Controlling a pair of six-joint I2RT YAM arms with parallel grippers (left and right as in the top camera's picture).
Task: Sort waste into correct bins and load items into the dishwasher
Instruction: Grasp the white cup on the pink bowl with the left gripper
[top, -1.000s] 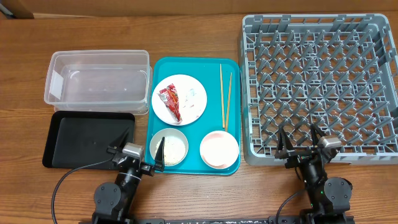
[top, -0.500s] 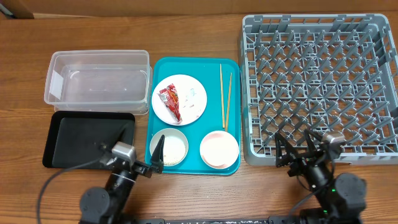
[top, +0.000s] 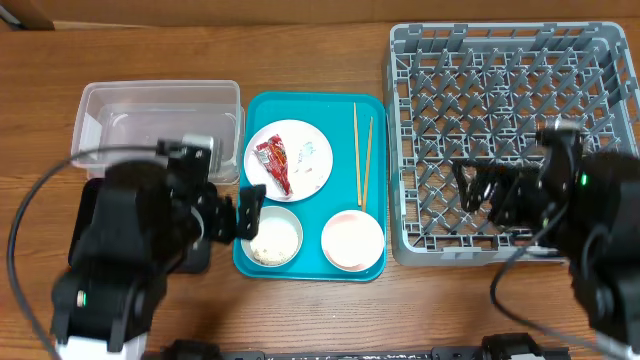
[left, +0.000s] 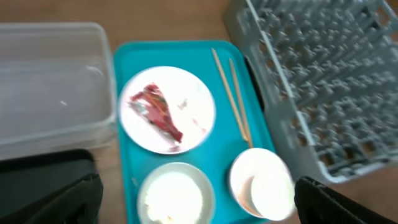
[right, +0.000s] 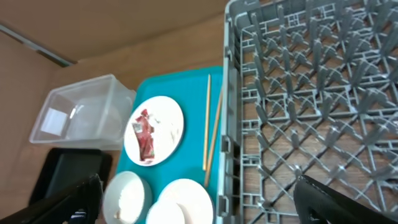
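Observation:
The white cup's rim (top: 337, 236) (left: 252, 193), on the side toward the grey bowl, is the next place my left gripper should go to and close on.
A crumpled red wrapper (top: 273, 163) lies on the round pale plate (top: 312, 165) with a crumpled clear plastic wrapper. The grey bowl (top: 276, 236) holds rice. A white cup (left: 272, 190) sits in the pink bowl (top: 353, 240). Two chopsticks (top: 362, 150) lie on the tray's right side. The clear tub (top: 150, 120) stands at the left. The black tray (left: 37, 177) in front of it is mostly hidden by my left arm in the overhead view. The grey dish rack (top: 510, 90) is at the right. My left gripper (top: 235, 215) is open, high beside the grey bowl. My right gripper (top: 483, 190) is open above the rack's front.
The dishes and chopsticks all sit on a teal tray (top: 320, 105) between the tub and the rack. The table is brown wood, with a cardboard wall along its far edge. Cables trail from both arms near the front edge.
Both arms have risen from the front edge and moved forward, the left over the black tray, the right over the rack's front. Both grippers stay open and empty. No object has moved.

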